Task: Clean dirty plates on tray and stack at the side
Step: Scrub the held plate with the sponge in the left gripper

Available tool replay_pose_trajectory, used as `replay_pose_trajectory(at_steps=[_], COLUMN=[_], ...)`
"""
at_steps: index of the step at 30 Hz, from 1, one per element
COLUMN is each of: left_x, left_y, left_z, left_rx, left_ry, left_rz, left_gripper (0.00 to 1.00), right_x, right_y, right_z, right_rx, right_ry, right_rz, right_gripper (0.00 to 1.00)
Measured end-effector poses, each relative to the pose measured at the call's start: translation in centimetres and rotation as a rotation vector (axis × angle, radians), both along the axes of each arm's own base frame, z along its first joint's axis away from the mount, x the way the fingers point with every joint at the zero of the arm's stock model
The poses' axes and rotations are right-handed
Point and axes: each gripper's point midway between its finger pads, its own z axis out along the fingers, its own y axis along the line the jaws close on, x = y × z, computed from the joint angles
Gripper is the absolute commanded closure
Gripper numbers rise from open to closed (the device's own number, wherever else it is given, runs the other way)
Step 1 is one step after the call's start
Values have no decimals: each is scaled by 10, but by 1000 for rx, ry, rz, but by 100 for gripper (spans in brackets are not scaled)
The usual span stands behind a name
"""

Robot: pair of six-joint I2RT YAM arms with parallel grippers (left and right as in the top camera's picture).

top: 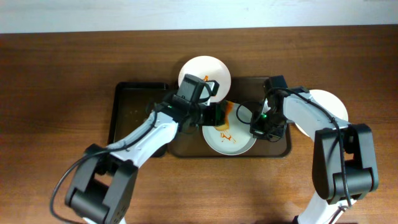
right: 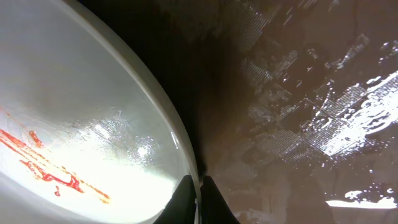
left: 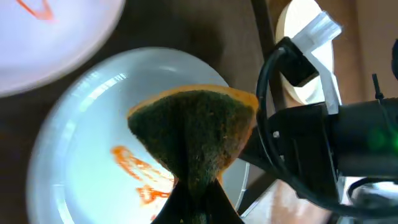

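Observation:
The robot's left gripper will put the green and orange sponge down in the black tray (top: 150, 124), near the side facing the brown tray.
A plate (top: 231, 140) with orange sauce squiggles lies on the brown tray (top: 280, 148). My left gripper (top: 214, 115) is shut on an orange-and-green sponge (top: 225, 112) held over the plate's far part. In the left wrist view the sponge (left: 193, 127) hangs from the jaws (left: 196, 193) above the plate (left: 74, 162). My right gripper (top: 258, 127) is shut on the plate's right rim; the right wrist view shows the fingers (right: 199, 190) pinching that rim (right: 155, 99) above the tray (right: 298, 124). A second plate (top: 205, 71) with a sauce mark (left: 37, 7) lies at the tray's far edge. A plain plate (top: 326, 106) lies on the table to the right.
A smaller black tray (top: 124, 112) lies left of the brown tray, under my left arm. The brown tray's surface is wet and streaked (right: 348, 124). My right arm and its cables (left: 323, 137) are close to the sponge.

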Motion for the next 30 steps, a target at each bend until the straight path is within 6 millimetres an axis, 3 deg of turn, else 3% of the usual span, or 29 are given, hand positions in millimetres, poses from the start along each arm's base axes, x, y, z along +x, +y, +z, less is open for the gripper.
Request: replay_pose_trajectory(at_steps=[10, 17, 23, 27, 30], left_x=[-31, -46, -39, -21, -4], left_y=[-42, -55, -33, -24, -3], left_z=[-49, -55, -81, -81, -81], left_rx=[-126, -125, 52, 145, 233], left_ry=[246, 273, 241, 110, 36], left_rz=[-73, -107, -2, 12, 48], left_gripper=[100, 100, 100, 100, 100], right_x=[0, 0, 0, 0, 0], right_y=[0, 0, 0, 0, 0], right_z=[0, 0, 0, 0, 0], right_rx=[0, 0, 0, 0, 0], right_ry=[0, 0, 0, 0, 1], right_rz=[0, 0, 0, 0, 0], right_gripper=[95, 95, 95, 95, 95])
